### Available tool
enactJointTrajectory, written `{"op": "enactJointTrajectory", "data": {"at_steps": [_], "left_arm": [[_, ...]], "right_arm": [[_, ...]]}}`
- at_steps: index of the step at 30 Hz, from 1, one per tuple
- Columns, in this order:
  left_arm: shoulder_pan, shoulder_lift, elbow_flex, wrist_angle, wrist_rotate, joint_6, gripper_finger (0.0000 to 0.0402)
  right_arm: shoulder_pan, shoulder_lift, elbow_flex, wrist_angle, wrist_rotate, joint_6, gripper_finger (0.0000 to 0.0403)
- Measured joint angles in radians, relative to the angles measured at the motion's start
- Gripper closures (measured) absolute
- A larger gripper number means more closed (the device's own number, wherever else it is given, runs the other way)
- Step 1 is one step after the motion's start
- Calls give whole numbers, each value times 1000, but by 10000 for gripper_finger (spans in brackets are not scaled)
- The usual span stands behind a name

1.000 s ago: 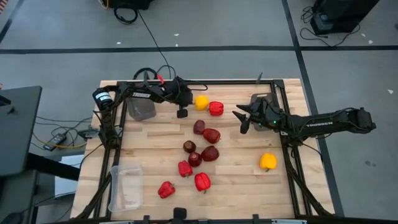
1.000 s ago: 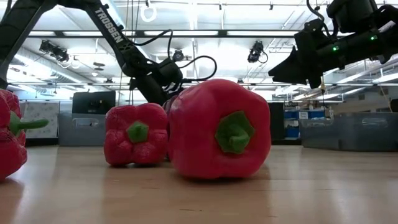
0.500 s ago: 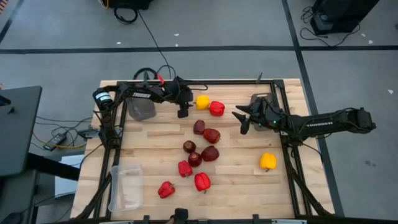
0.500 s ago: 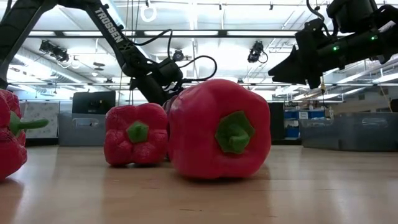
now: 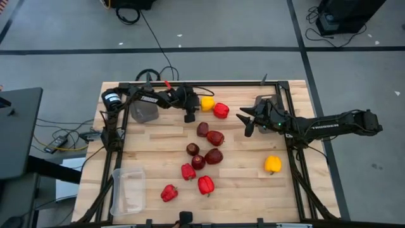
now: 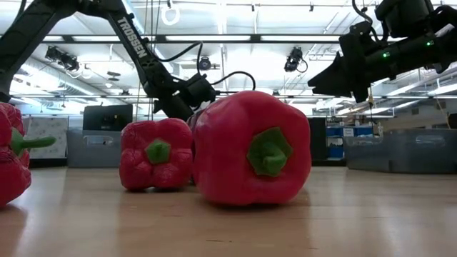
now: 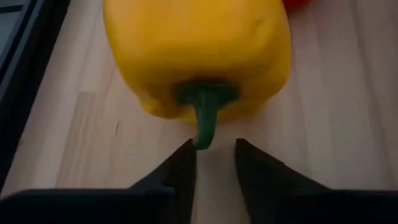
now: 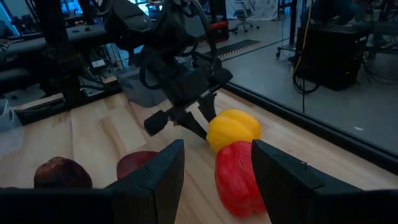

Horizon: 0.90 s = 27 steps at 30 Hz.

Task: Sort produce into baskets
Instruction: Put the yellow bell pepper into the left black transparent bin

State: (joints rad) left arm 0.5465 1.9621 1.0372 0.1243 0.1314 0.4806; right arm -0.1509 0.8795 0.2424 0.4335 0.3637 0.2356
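Note:
I will open my left gripper's fingers, move in and close around the stem's base (image 7: 206, 99) by the yellow pepper, because only the tip of the green stem reaches the ends of those fingers.
A yellow bell pepper (image 5: 207, 102) lies on its side near the table's far edge, with its green stem (image 7: 204, 121) pointing at my left gripper (image 7: 214, 146). A red pepper (image 5: 221, 110) sits just to its right. My left gripper (image 5: 197, 106) slants down at the pepper from the table's left. Its fingers stand a narrow gap apart, and the stem's tip is at the mouth of that gap. My right gripper (image 5: 244, 124) hovers open over the table's right half, holding nothing. My left gripper has the tip of the yellow pepper's stem (image 7: 201, 142) just at its fingertips (image 7: 186, 155). I cannot tell whether a finger touches it. The pepper rests on the table.
Dark grey baskets stand at the far left (image 5: 144, 112) and under the right arm (image 5: 266, 104), and a clear one (image 5: 128, 190) at the near left. Maroon fruits (image 5: 215, 137) and red peppers (image 5: 205, 184) lie mid-table. A second yellow pepper (image 5: 273, 164) lies at the right.
My left gripper has edged down and toward the table's right edge, closer to the yellow pepper near the far edge.

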Motion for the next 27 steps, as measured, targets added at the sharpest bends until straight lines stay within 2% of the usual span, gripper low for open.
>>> {"op": "enactJointTrajectory", "data": {"at_steps": [4,8,23,27], "left_arm": [[2,1,0,26,-13,-28,335],[2,1,0,30,-67,-29,336],[-6,1,0,47,-86,8,251],[-13,-1,0,32,-87,32,243]], "right_arm": [[0,0,0,-1,0,2,206],[0,0,0,-1,-3,2,206],[0,0,0,-3,-11,2,206],[0,0,0,-4,-11,0,206]]}}
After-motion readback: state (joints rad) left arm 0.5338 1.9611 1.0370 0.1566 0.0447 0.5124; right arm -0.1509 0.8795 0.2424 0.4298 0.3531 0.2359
